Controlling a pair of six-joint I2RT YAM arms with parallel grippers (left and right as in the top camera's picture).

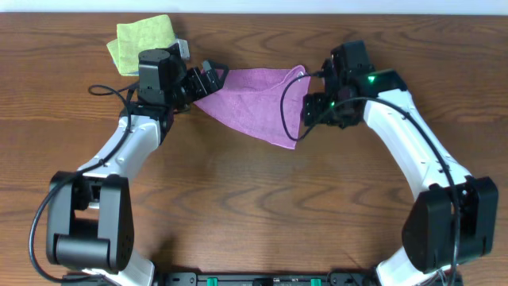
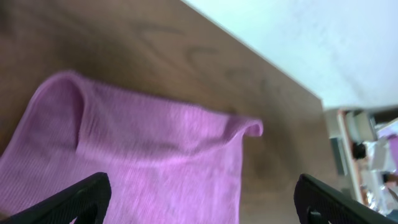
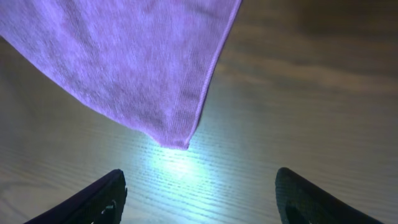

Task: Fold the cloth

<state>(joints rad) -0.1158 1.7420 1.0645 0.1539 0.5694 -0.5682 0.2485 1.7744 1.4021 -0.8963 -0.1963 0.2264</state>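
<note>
My right gripper will move next to the purple cloth's raised fold (image 1: 289, 80), by the far corner nearest my right arm, and close there.
The purple cloth (image 1: 254, 103) lies rumpled on the wooden table at the back middle, between my two grippers. My left gripper (image 1: 209, 79) is at its left edge. In the left wrist view the fingers (image 2: 205, 205) are wide open with the cloth (image 2: 143, 168) spread between and beyond them, a raised fold running across it. My right gripper (image 1: 312, 108) is at the cloth's right edge. In the right wrist view its fingers (image 3: 202, 199) are open and empty over bare table, with a corner of the cloth (image 3: 124, 56) just ahead of them.
A yellow-green folded cloth (image 1: 143, 40) lies at the back left, behind my left arm. The table's far edge (image 2: 261, 59) runs close behind the purple cloth. Some clutter (image 2: 367, 149) shows beyond the table in the left wrist view.
</note>
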